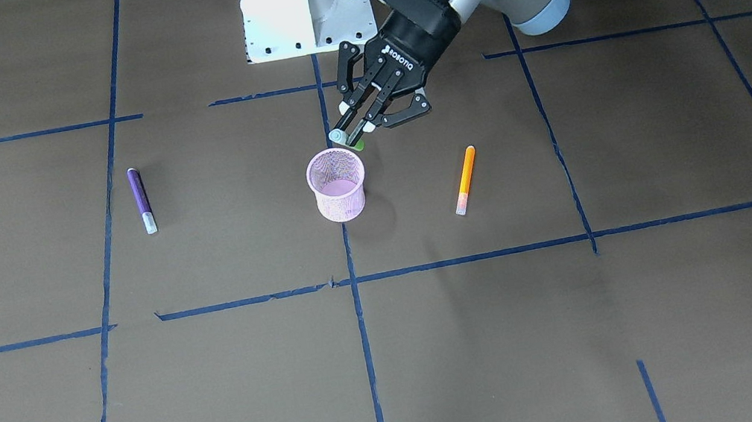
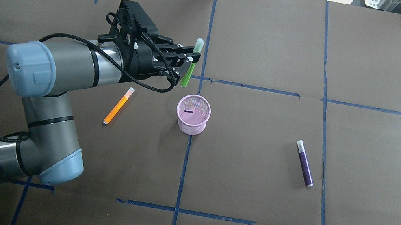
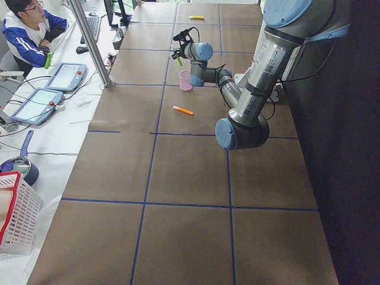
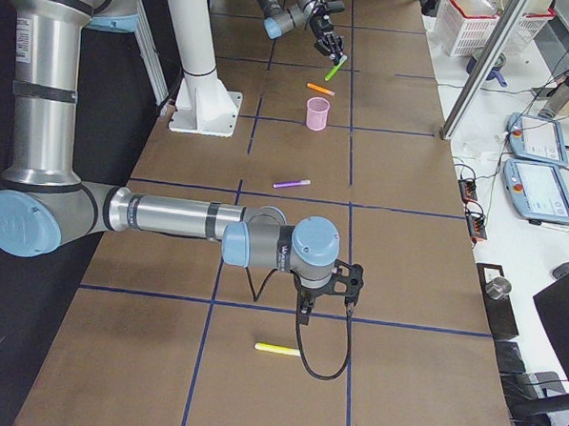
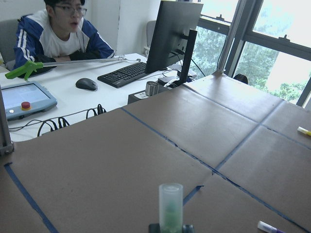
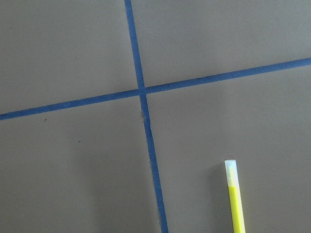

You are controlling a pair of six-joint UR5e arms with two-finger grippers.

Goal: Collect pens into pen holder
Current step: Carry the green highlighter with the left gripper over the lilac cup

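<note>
The pink wire-mesh pen holder (image 1: 336, 178) stands on the blue tape line. My left gripper needs to let go of the green pen, now tilted just beyond the cup, inside it.
My left gripper (image 2: 190, 60) is shut on a green pen (image 2: 189, 70), held tilted in the air just beyond the pen holder (image 2: 193, 114), a pink wire-mesh cup. The pen's pale end (image 5: 170, 206) points up in the left wrist view. An orange pen (image 2: 118, 106) lies on the table left of the cup in the overhead view. A purple pen (image 2: 305, 163) lies far to its right. My right gripper (image 4: 325, 296) shows only in the exterior right view, high over the table near a yellow pen (image 6: 235, 199); it is open.
Brown paper with blue tape lines covers the table (image 2: 254, 180). The white robot base (image 1: 302, 4) stands behind the cup. A person (image 3: 29, 29) sits at a side desk with tablets (image 3: 35, 105) and a monitor. A red-and-white basket (image 3: 15, 219) sits off the table's edge.
</note>
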